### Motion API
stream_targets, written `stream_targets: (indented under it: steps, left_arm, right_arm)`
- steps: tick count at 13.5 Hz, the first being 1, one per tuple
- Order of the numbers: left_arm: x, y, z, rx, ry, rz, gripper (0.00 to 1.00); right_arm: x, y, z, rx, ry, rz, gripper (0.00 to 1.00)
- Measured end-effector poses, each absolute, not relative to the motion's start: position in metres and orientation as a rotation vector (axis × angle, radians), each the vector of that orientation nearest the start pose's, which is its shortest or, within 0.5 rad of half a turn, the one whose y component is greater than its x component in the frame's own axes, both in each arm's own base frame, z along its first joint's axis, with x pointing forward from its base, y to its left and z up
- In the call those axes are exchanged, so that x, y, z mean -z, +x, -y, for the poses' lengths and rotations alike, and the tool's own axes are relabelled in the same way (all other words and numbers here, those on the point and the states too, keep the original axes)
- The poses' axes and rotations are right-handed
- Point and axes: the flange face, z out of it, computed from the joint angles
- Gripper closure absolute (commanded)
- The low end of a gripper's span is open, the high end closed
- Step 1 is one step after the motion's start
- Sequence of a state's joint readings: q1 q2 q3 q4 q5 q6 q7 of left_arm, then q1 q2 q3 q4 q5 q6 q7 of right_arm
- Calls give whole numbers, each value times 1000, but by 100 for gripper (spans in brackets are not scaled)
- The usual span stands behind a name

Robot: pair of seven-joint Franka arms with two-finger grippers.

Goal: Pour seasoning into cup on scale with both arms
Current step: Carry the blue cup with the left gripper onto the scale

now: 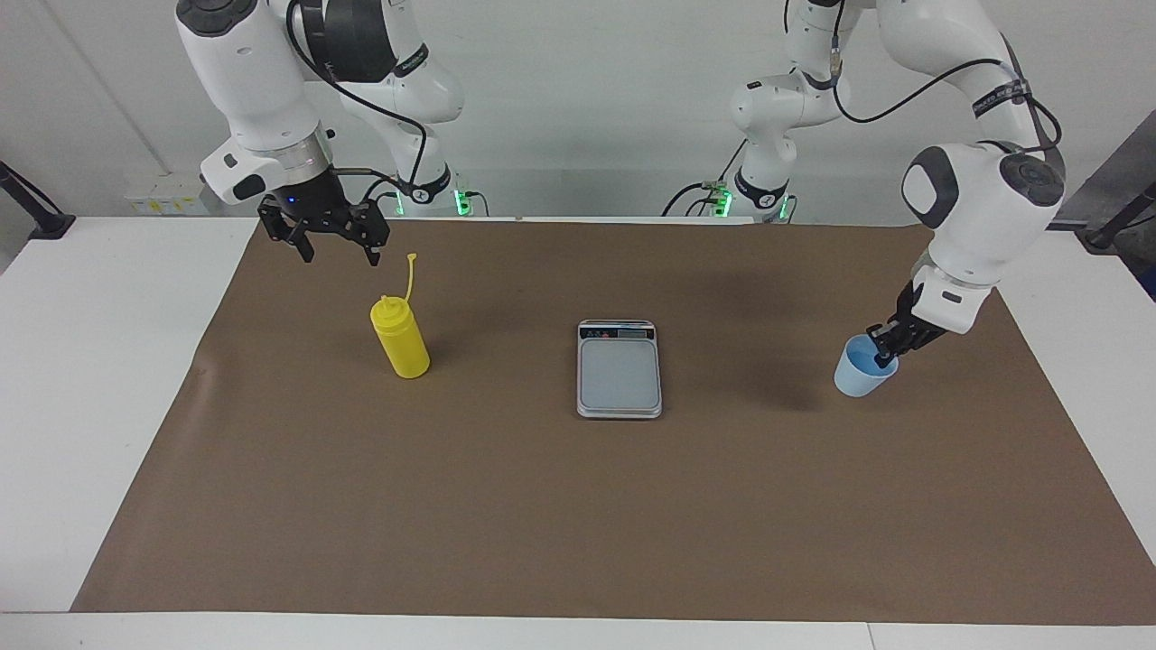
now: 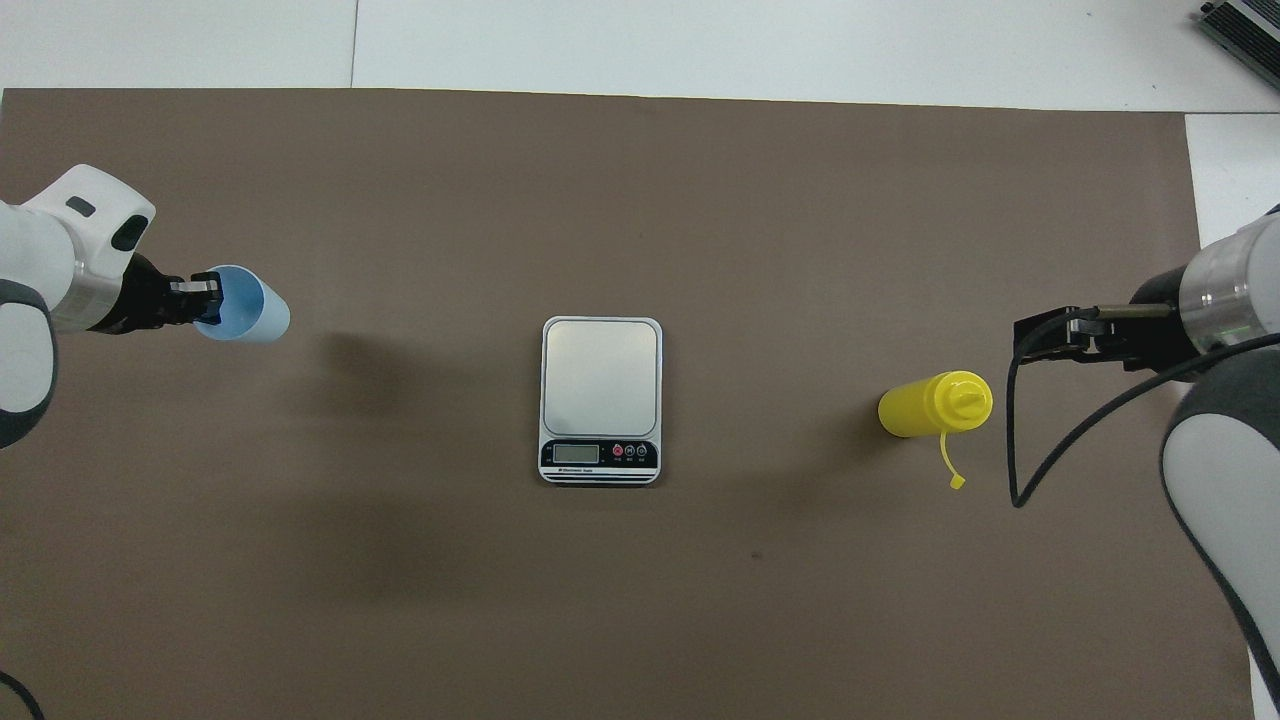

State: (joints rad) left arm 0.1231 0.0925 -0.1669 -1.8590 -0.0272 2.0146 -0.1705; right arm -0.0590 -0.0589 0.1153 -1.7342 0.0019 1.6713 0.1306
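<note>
Next, my left gripper releases the light blue cup on the scale's bare plate [image 2: 590,359], slightly away from the display.
My left gripper [image 1: 883,355] [image 2: 207,300] is shut on the rim of the light blue cup [image 1: 862,376] [image 2: 248,318]. It holds the cup upright a little above the mat at the left arm's end, with the cup's shadow apart from it. The silver-grey scale [image 1: 619,372] [image 2: 600,378] lies flat mid-mat with its plate bare and its display end toward the robots. The yellow seasoning bottle [image 1: 401,341] [image 2: 932,404] stands upright toward the right arm's end, its cap strap sticking out sideways toward the robots. My right gripper [image 1: 340,255] [image 2: 1032,340] hangs open in the air beside the bottle, not touching it.
A brown mat [image 1: 578,506] [image 2: 640,200] covers most of the white table [image 1: 90,361]. The arms' bases and cables stand at the robots' edge. Nothing else lies on the mat.
</note>
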Motion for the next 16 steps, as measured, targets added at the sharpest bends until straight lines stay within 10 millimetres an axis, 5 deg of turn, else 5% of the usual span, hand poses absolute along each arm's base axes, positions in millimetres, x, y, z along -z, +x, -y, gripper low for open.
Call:
stream_targets:
  steps: [3,5,10,16]
  left_arm:
    - [-510,591,82,97,-3189,147,100]
    - [-513,583,132,97,-3197,126,100]
    - [-490,553,263,100,-3216,157,100]
    - [-448,532,333,67,-3218,203,100]
  right_arm:
    - [-588,541,-32,-6,-3145,-118,0]
    - [-588,541,-32,-6,-3145,-118,0]
    - [-588,541,-32,-6,-3145,-118,0]
    - [-587,541,-32,-9,-3145,-118,0]
